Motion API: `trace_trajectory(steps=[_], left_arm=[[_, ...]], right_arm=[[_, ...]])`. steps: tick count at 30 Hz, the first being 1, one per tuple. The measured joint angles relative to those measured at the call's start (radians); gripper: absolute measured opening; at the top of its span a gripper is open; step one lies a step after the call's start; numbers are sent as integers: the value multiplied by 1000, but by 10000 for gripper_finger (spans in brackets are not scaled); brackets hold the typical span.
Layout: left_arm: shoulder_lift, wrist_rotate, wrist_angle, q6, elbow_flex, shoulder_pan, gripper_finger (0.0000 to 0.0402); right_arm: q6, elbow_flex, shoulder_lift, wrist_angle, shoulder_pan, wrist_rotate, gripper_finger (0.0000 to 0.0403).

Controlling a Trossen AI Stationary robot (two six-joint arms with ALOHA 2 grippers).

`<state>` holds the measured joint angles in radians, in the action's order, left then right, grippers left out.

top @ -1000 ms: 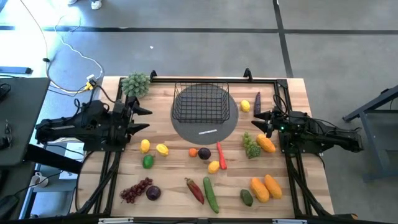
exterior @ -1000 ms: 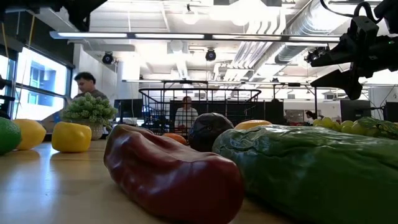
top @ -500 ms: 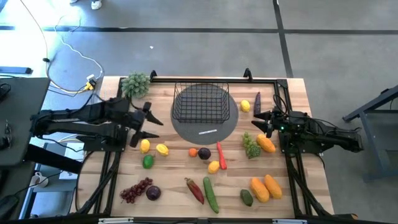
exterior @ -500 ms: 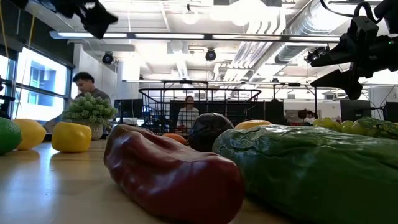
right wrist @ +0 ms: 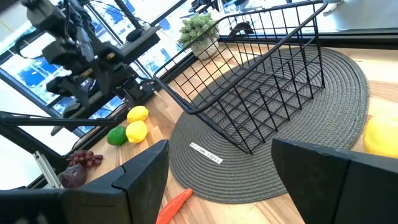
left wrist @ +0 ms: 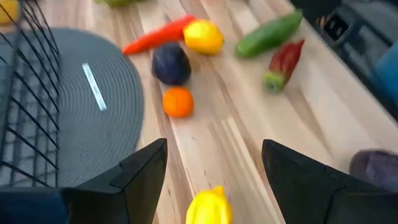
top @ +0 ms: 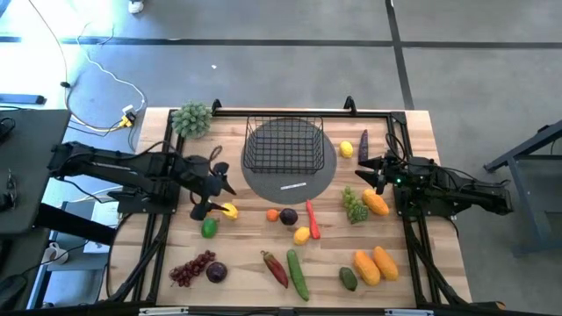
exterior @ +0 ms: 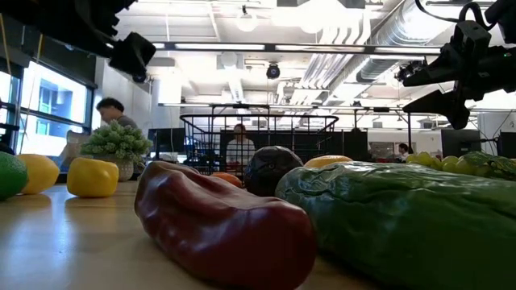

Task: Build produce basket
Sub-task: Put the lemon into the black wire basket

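Next, my left gripper grabs the sides of the yellow lemon (top: 230,211) (left wrist: 209,211) that lies between the green lime and the orange.
The black wire basket (top: 283,145) stands on a grey round mat (top: 297,184) at the table's far middle. Toy produce lies spread over the wood: a yellow lemon (top: 230,211), a green lime (top: 209,228), purple grapes (top: 191,269), a red chilli (top: 311,218), a cucumber (top: 298,274), green grapes (top: 354,206) and orange mangoes (top: 376,263). My left gripper (top: 225,180) hangs open above the table, left of the mat; the lemon (left wrist: 209,205) shows between its fingers. My right gripper (top: 362,172) hovers open at the mat's right edge, facing the basket (right wrist: 261,81).
A pale green leafy bunch (top: 191,118) sits at the far left corner. An orange (left wrist: 178,101), a dark purple round fruit (left wrist: 171,64) and a red pepper (left wrist: 283,62) lie ahead of the left gripper. People show in the room beyond the table.
My left arm has reached out from the table's left edge toward the middle and come lower, open all the while, and now hangs near the yellow lemon. The produce and the basket have stayed put.
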<state>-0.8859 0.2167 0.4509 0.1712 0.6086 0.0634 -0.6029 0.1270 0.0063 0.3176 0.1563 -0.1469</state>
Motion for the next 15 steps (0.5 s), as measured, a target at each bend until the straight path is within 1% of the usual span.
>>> trace_trajectory(steps=[3, 10, 15], left_arm=[[-49, -25, 6, 0, 0, -25, 250], [-168, -28, 26, 1, 0, -65, 250], [-234, -94, 25, 15, 0, -89, 250]], right_arm=[[0, 0, 0, 0, 0, 0, 264], [0, 0, 0, 0, 0, 0, 264], [0, 0, 0, 0, 0, 0, 264]])
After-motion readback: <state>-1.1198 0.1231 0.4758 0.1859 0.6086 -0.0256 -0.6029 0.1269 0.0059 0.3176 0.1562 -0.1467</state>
